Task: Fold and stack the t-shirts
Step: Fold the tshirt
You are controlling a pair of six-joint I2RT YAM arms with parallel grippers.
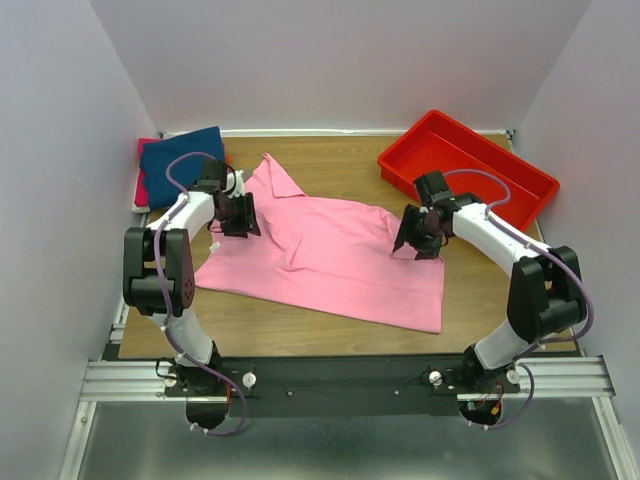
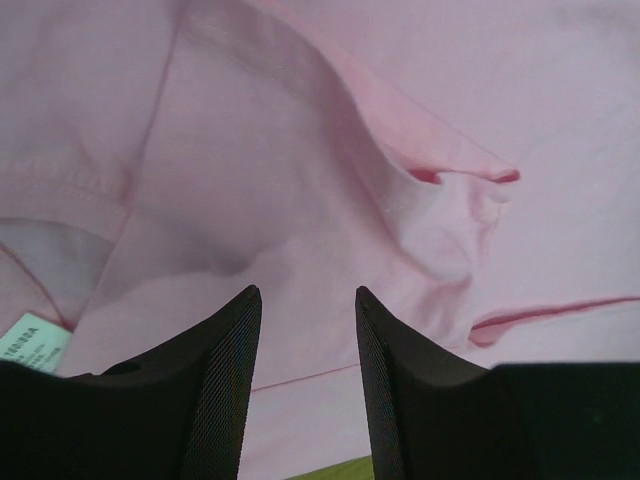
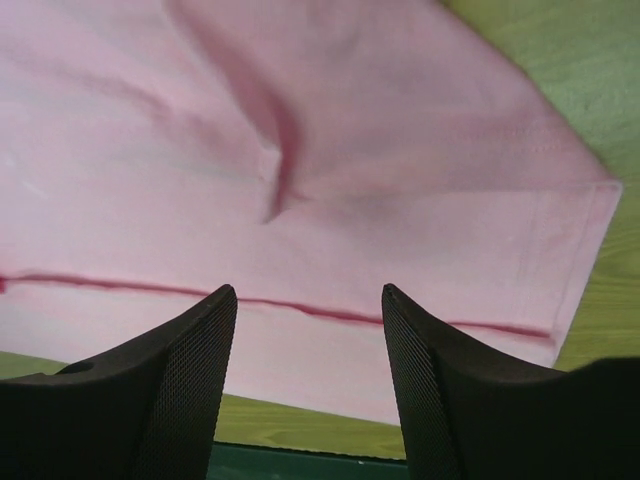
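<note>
Next, I move my left gripper to the near corner of the back sleeve's hem (image 1: pixel 275 196) on the light pink t-shirt and close it there.
A light pink t-shirt (image 1: pixel 330 260) lies spread and partly folded across the middle of the table, creased in both wrist views. My left gripper (image 1: pixel 238 216) hovers over its left edge, open, nothing between its fingers (image 2: pixel 308 300). My right gripper (image 1: pixel 418 238) hangs over the shirt's right edge, open and empty (image 3: pixel 308 295). A folded navy t-shirt (image 1: pixel 182 155) rests on a red-magenta one (image 1: pixel 143 185) at the back left.
A red plastic tray (image 1: pixel 520 172) sits at the back right corner. Grey walls close in the table on three sides. Bare wood (image 1: pixel 300 325) shows in front of the pink shirt.
</note>
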